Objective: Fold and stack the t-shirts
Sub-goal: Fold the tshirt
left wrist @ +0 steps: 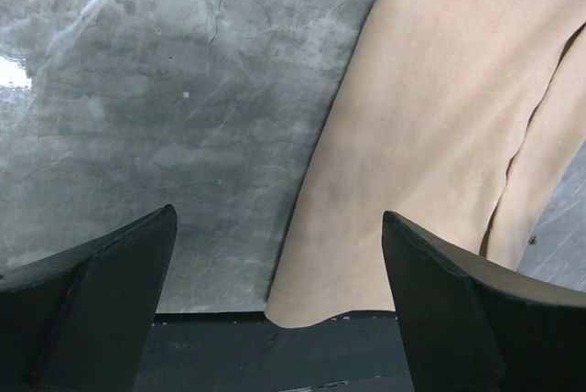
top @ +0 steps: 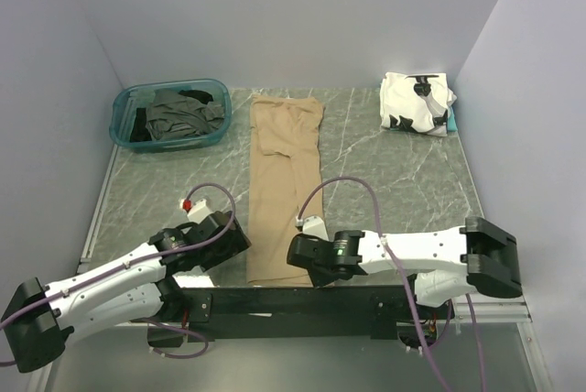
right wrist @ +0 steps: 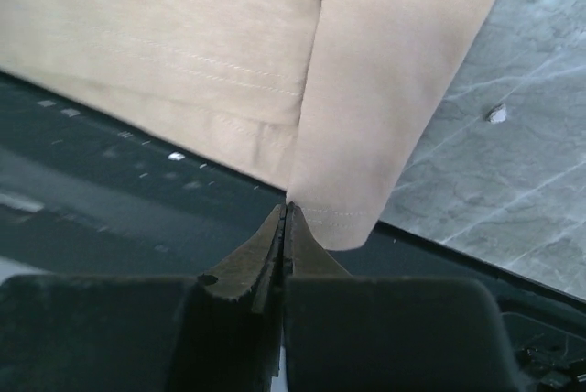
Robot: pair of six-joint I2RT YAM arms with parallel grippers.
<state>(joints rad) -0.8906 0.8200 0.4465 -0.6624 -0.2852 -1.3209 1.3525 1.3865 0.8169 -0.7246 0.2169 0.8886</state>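
My left gripper will close next on the hem corner (top: 251, 278) (left wrist: 283, 308) of the tan t-shirt, the one on the teal bin's side of the table.
A tan t-shirt (top: 284, 181) lies flat as a long folded strip down the middle of the table, its hem at the near edge. My left gripper (top: 227, 244) is open at the hem's left corner; in the left wrist view the corner (left wrist: 311, 305) sits between its spread fingers (left wrist: 277, 213). My right gripper (top: 299, 252) is shut at the hem's right side, its tips (right wrist: 287, 207) pinching the very edge of the tan cloth (right wrist: 183, 44). A folded white t-shirt with black patches (top: 417, 103) lies at the far right. Dark grey and black t-shirts (top: 179, 115) fill the bin.
The teal plastic bin (top: 124, 103) stands at the far left. A teal item (top: 451, 120) peeks out from under the white shirt. A black bar (top: 275, 300) runs along the table's near edge, under the hem. Walls close in on both sides.
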